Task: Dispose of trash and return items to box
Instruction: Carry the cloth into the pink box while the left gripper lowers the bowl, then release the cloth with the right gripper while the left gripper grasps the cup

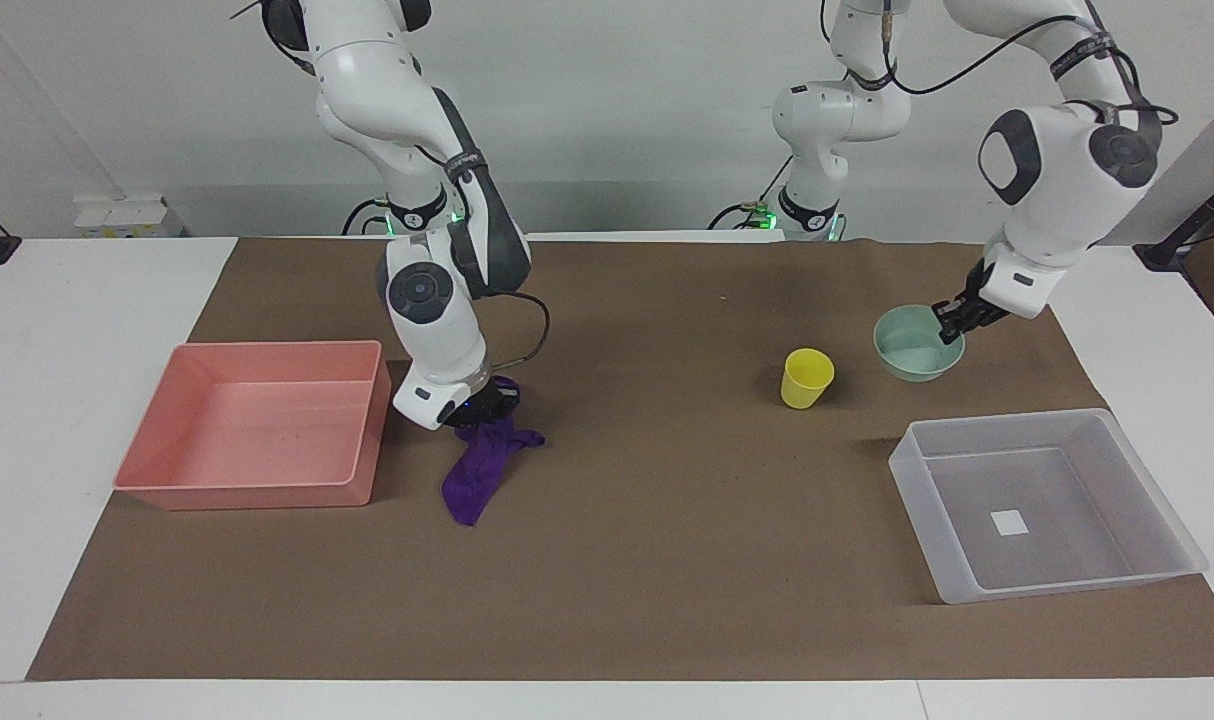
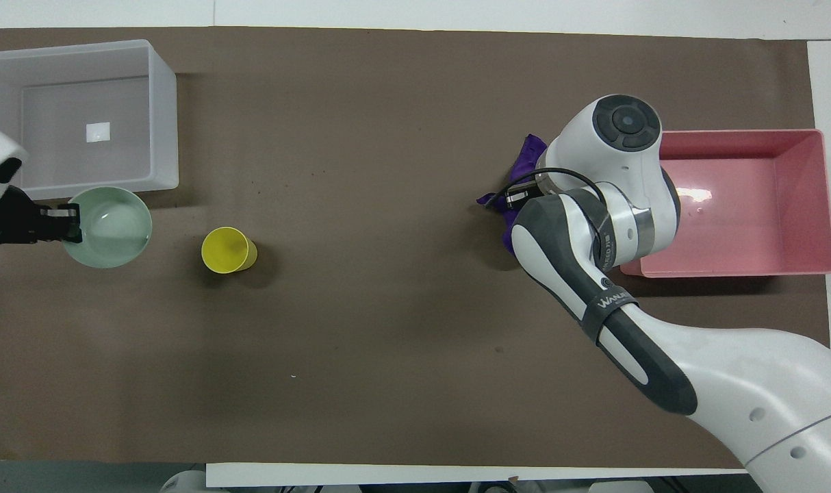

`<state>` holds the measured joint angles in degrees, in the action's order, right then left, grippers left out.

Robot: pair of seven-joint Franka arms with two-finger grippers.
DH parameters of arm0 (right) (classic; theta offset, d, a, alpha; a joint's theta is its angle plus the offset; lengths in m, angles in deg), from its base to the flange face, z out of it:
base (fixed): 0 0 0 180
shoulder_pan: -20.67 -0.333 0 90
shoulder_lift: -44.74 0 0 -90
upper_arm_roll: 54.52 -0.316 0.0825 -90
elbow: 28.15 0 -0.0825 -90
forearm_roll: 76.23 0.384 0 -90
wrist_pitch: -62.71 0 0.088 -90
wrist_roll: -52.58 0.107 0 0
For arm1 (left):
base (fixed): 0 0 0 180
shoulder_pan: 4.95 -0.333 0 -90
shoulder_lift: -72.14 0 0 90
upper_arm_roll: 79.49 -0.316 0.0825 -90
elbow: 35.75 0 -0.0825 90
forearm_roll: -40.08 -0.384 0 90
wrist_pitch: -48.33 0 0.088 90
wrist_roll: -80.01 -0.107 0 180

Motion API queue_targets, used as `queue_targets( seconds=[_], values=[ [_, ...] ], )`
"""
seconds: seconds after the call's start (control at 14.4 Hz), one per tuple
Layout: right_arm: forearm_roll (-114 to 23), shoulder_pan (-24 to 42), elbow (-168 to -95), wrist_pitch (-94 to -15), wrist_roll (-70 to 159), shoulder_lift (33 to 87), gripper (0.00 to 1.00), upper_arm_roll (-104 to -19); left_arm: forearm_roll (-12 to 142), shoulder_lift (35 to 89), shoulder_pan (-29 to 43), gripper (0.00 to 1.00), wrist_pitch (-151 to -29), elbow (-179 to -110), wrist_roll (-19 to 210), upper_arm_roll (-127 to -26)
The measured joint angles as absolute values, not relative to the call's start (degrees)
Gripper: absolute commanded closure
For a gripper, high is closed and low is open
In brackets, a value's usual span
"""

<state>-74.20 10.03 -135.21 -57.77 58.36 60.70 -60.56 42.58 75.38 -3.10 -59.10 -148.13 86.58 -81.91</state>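
Note:
The left gripper needs to release the mint-green bowl on the white square inside the clear-grey box (image 2: 110, 127).
My right gripper (image 1: 484, 406) is shut on the top of the deep-purple cloth (image 1: 475, 470), which hangs from it in a narrow strip beside the pink tray, its lower end at the mat. In the overhead view the arm hides most of the cloth (image 2: 527, 153). My left gripper (image 1: 952, 320) is shut on the rim of the mint-green bowl (image 1: 909, 346) and holds it above the mat, beside the clear-grey box (image 1: 1042, 500); gripper (image 2: 65, 222) and bowl (image 2: 109, 227) also show from overhead. The yellow cup (image 1: 806, 377) stands upright on the mat (image 2: 228, 250).
The pink tray (image 1: 257, 425) stands toward the right arm's end of the table (image 2: 736, 202). The box (image 2: 80, 113) has a white square on its base. A brown mat (image 1: 667, 560) covers the table.

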Motion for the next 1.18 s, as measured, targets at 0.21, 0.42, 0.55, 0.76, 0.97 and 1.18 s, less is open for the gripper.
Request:
queue_targets(
  seconds=[0.21,0.42,0.55,0.76,0.97,1.18],
  values=[
    [-74.46,11.09,-132.95,-51.29,58.36,55.94,1.00,-60.40,46.13,67.59,-5.53,1.00,-62.50,-139.94,86.14,-82.04],
    [-76.70,13.92,-129.33,-43.56,58.35,52.65,1.00,-60.27,46.48,55.71,-5.89,1.00,-64.23,-128.48,86.17,-82.04],
    [-77.75,16.95,-127.41,-40.42,58.34,51.53,1.00,-60.22,46.49,48.99,-6.58,1.00,-66.30,-122.53,86.17,-82.11],
    [-77.95,23.72,-127.52,-38.98,55.55,51.30,1.00,-60.08,46.49,43.37,-8.00,1.00,-71.14,-121.13,86.17,-82.14],
    [-77.96,31.27,-130.72,-40.14,51.62,51.20,1.00,-59.95,46.49,40.98,-8.86,0.31,-75.64,-124.62,85.87,-82.16],
    [-77.96,35.93,-136.56,-45.41,50.14,51.20,1.00,-59.95,46.49,41.08,-9.15,0.05,-76.99,-125.76,85.25,-82.13]
  ],
)
